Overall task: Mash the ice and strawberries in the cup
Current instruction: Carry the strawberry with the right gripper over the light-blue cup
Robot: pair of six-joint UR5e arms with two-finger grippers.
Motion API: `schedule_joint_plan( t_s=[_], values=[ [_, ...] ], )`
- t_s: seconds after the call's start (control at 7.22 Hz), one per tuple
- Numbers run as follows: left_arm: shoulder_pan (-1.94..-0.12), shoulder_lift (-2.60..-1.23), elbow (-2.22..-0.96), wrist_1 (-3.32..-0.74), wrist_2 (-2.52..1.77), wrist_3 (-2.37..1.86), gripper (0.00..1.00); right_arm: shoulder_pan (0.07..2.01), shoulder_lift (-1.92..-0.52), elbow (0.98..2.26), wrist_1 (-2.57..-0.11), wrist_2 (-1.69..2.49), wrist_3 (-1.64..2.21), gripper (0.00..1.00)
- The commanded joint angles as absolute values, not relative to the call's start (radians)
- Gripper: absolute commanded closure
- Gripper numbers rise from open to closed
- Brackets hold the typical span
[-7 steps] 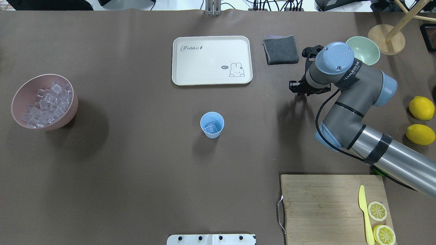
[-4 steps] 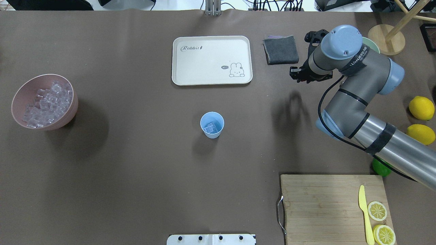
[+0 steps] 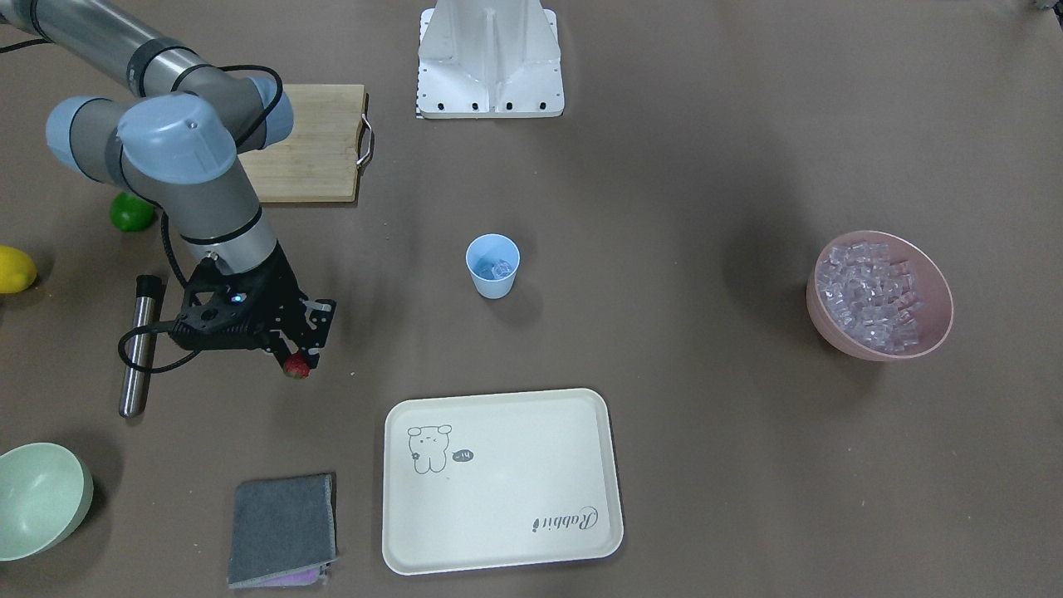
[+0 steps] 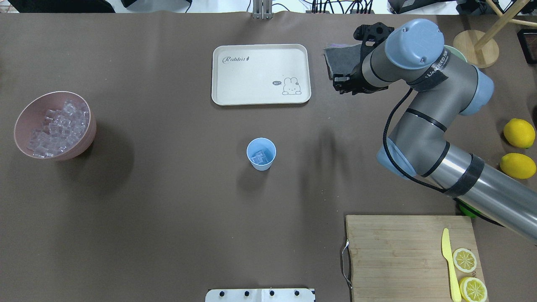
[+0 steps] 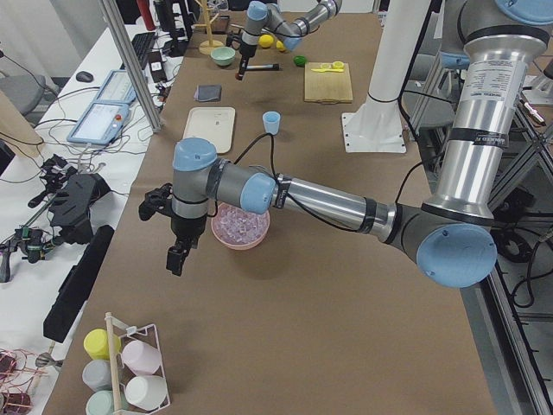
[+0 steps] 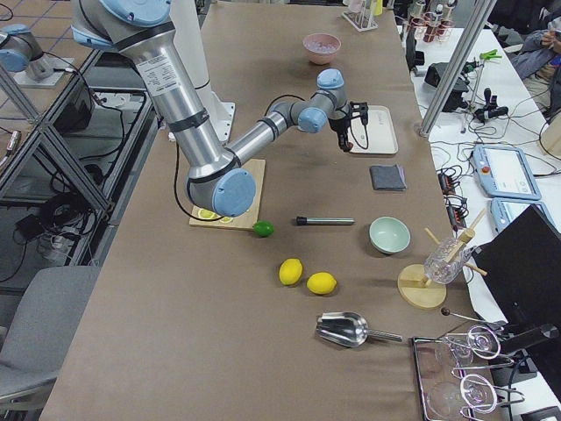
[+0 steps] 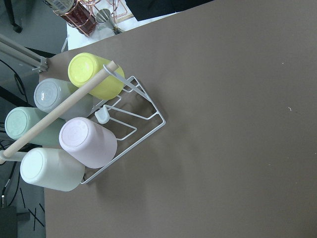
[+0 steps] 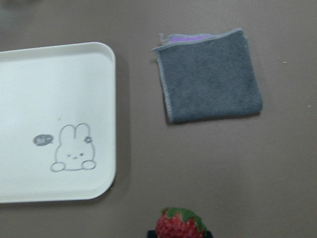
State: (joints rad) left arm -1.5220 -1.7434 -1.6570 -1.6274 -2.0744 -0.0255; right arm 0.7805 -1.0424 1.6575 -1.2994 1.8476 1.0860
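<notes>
Next, my right gripper lets go of the strawberry over the ice cubes inside the light blue cup (image 3: 492,262).
The light blue cup (image 4: 261,154) stands upright mid-table with a few clear ice cubes (image 4: 258,157) inside; it also shows in the front view (image 3: 492,266). More ice fills the pink bowl (image 4: 54,126). My right gripper (image 3: 294,360) is shut on the small red strawberry (image 3: 296,367) and holds it above the table between the tray and the grey cloth, well to the right of the cup. The strawberry shows at the bottom of the right wrist view (image 8: 181,225). My left gripper (image 5: 177,258) hangs past the pink bowl; I cannot tell if it is open or shut.
A cream rabbit tray (image 4: 261,74) and a folded grey cloth (image 3: 282,527) lie at the far side. A metal rod (image 3: 137,345), a pale green bowl (image 3: 37,498), a lime (image 3: 133,212), lemons (image 4: 519,133) and a cutting board (image 4: 402,251) are on my right. A cup rack (image 7: 74,134) lies under the left wrist.
My right arm has swung away from the pale green bowl, toward the far side and left over the grey cloth's edge, toward the tray. The cup and pink bowl have not moved.
</notes>
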Motion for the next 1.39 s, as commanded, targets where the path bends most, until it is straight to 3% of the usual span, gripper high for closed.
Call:
schedule_joint_plan(
  t_s=[0.0, 1.25],
  values=[
    [-1.514, -1.74, -1.663, -1.626, -2.147, -0.026, 0.03, 0.727, -1.002, 1.709, -1.304, 1.841, 1.091, 1.0],
    [-1.508, -1.74, -1.646, -1.634, -2.155, -0.025, 0.03, 0.528, -0.888, 1.707, -1.299, 1.769, 1.063, 1.0]
  ],
)
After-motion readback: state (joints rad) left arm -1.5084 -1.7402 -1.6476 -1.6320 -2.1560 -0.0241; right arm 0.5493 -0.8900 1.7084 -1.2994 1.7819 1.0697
